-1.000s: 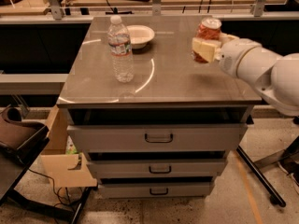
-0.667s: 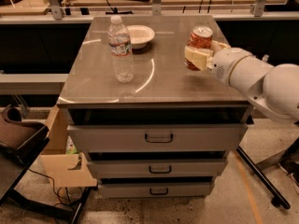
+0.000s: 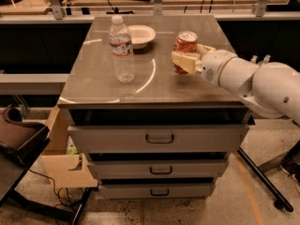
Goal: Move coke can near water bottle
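My gripper is going to release the coke can, now held just above the cabinet top, next to the water bottle, in front of the white bowl [image 3: 153, 81].
The coke can [image 3: 186, 42], red-orange with a silver top, is held upright just above the grey cabinet top [image 3: 93, 83]. My gripper [image 3: 186, 60] reaches in from the right and is shut on the can, its pale fingers [image 3: 183, 62] wrapped around the can's lower half. The water bottle [image 3: 121, 49], clear and ribbed with a white cap and a label band, stands upright left of centre. The can is roughly a hand's width to the right of the bottle.
A white bowl [image 3: 139, 34] sits behind the bottle, towards the back. The cabinet has three drawers [image 3: 159, 138] at the front. A brown chair [image 3: 18, 137] and a cardboard box [image 3: 63, 165] stand to the lower left. A railing runs along the back.
My gripper has carried the coke can leftward and slightly towards the front, closer to the water bottle. The bottle and bowl have stayed put.
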{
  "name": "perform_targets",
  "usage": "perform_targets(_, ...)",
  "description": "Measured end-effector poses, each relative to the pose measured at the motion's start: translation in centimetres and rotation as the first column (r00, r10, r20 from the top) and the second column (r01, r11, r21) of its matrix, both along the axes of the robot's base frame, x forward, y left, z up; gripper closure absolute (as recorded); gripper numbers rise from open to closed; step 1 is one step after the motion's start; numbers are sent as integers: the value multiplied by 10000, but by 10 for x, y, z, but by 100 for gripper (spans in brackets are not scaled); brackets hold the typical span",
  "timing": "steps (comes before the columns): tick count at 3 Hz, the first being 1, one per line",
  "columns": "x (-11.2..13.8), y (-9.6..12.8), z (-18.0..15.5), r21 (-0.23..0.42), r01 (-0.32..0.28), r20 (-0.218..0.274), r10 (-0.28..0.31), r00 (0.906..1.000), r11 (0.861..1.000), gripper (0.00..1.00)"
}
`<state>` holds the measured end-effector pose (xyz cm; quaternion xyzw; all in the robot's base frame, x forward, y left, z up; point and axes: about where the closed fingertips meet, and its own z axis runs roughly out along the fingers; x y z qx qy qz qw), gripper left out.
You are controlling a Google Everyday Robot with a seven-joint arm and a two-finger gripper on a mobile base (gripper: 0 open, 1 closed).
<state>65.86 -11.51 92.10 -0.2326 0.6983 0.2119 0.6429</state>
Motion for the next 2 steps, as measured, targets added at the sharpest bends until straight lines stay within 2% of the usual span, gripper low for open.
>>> perform_targets(1,7,20,-8,-124,-1018,-296,1014,9944,9947,100)
perform_targets(2,5,40,-14,-277,-2021,-492,2006,9784,9790,100)
